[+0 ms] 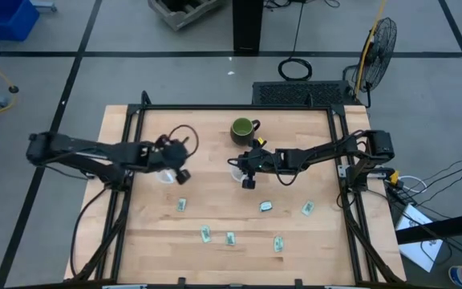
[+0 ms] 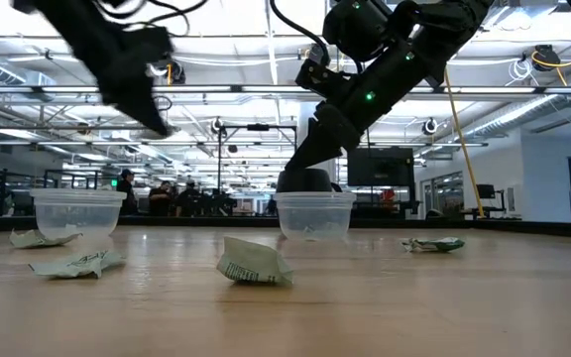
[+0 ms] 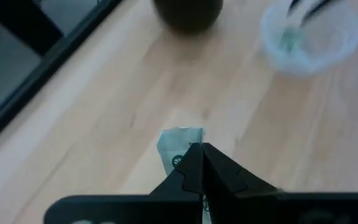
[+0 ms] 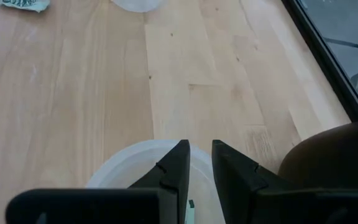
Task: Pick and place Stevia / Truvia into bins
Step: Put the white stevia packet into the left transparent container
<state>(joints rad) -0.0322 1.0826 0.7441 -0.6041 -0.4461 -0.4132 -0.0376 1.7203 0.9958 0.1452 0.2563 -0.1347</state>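
Next, I let go of the Stevia sachet with my left gripper inside the clear cup farther from the dark green mug [image 1: 167, 175]. The sachet is now held up above the table.
My left gripper [image 3: 199, 149] is shut on a pale green and white Stevia sachet [image 3: 178, 144], held up above the table beside the left clear cup [image 1: 165, 173]. My right gripper [image 4: 200, 158] stands narrowly open over the right clear cup [image 4: 135, 165], which holds a sachet [image 3: 289, 38]. Several more sachets lie flat on the table nearer the front edge, such as three in the high view [image 1: 181, 205] [image 1: 266, 207] [image 1: 230, 238]. In the low view the two cups [image 2: 77, 213] [image 2: 315, 213] stand upright on their bases. My left gripper pinches one end of the sachet [image 3: 188, 149] between its two fingertips. The rest of the sachet sticks out beyond the tips. The sachet is lifted clear of the table.
A dark green mug [image 1: 243, 128] stands just behind the right cup, close to my right gripper. A dark frame rail [image 1: 231, 107] runs along the table's edges. Bare wood lies between the two cups and the scattered sachets.
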